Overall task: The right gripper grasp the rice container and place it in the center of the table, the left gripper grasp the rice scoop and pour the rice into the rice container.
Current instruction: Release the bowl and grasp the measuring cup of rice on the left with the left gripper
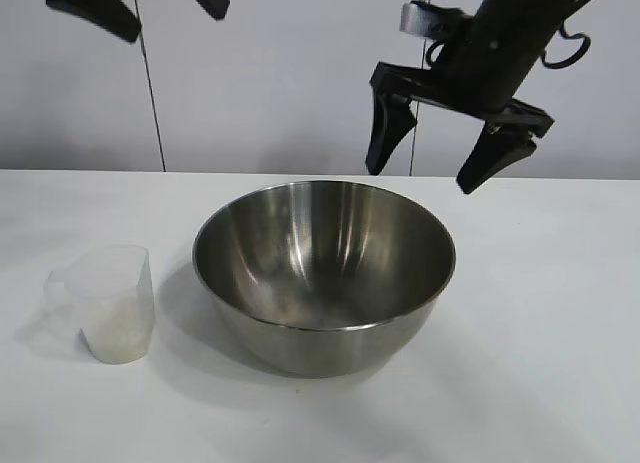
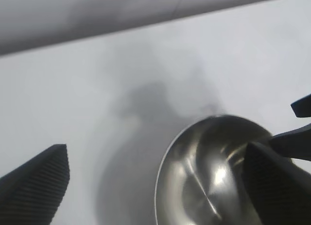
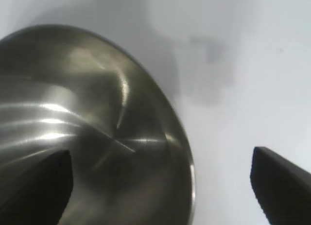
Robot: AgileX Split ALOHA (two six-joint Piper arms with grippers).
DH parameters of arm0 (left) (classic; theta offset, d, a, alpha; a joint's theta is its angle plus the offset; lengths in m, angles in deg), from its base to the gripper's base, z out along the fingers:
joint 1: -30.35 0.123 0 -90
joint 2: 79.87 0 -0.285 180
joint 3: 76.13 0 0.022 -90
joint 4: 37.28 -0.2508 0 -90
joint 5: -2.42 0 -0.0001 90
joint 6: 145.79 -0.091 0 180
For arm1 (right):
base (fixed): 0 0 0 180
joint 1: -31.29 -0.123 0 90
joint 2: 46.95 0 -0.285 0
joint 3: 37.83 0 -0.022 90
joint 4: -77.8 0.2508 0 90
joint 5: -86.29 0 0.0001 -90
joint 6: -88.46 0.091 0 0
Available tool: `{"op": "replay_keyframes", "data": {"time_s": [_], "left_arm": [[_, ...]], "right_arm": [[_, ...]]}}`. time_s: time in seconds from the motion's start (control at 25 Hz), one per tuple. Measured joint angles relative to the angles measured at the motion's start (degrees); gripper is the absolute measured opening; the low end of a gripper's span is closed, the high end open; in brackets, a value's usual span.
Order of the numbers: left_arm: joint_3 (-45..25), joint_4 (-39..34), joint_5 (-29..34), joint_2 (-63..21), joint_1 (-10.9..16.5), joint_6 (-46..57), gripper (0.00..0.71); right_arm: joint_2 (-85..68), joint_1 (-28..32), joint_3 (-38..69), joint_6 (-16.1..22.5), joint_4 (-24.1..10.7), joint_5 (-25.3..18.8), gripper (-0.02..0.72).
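Next, I close my left gripper on the handle [image 1: 57,287] of the rice scoop, on the side facing away from the rice container.
The rice container [image 1: 323,273] is a shiny steel bowl standing upright in the middle of the white table [image 1: 540,313], and it looks empty. My right gripper [image 1: 421,178] hangs open above the bowl's far right rim, holding nothing; in its wrist view [image 3: 162,154] one finger is over the bowl [image 3: 73,89] and the other over bare table. The rice scoop [image 1: 105,298], a clear plastic cup, stands to the bowl's left with white rice [image 1: 115,338] in its bottom. My left gripper [image 1: 175,21] is open, high at the upper left; in its wrist view [image 2: 155,152] the bowl [image 2: 204,176] lies below.
A pale wall with a dark vertical seam [image 1: 150,83] rises behind the table's far edge. Bare tabletop [image 1: 560,383] stretches right of the bowl and in front of it. The right gripper's fingers [image 2: 294,140] show at the edge of the left wrist view.
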Motion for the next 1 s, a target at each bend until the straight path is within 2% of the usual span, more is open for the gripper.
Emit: {"op": "replay_keyframes", "data": {"time_s": [0.12, 0.2, 0.28, 0.48, 0.6, 0.68, 0.84, 1.0], "left_arm": [[-5.8, 0.2, -6.8, -6.0, 0.0, -5.1, 0.694], [-12.8, 0.3, -12.8, -10.9, -0.1, -7.9, 0.694], [-21.4, 0.4, -21.5, -15.7, -0.8, -11.1, 0.684], [-48.8, 1.1, -56.7, -25.9, -5.3, -17.6, 0.631], [-61.7, 1.5, -77.3, -26.5, -5.8, -18.0, 0.626], [-68.2, 1.8, -86.9, -26.4, -5.8, -15.6, 0.624], [-75.8, 0.9, -97.1, -26.4, -5.8, -5.6, 0.624], [-81.6, -9.0, -99.1, -26.4, -5.8, -0.1, 0.624]], "right_arm": [[-1.2, 2.6, 0.0, 0.0, -0.3, -1.2, 0.694], [-1.5, 3.7, 0.0, 0.0, -0.4, -1.3, 0.694], [-1.6, 4.2, 0.0, 0.0, -0.4, -1.4, 0.694], [-1.6, 4.3, 0.0, 0.0, -0.4, -1.4, 0.694], [-1.6, 4.3, 0.0, 0.0, -0.5, -1.2, 0.694], [-1.6, 4.3, 0.0, 0.0, -0.5, -1.2, 0.694], [-1.6, 4.3, 0.0, 0.0, -0.6, -1.1, 0.694], [-1.6, 4.3, 0.0, 0.0, -0.6, -1.1, 0.694]]}}
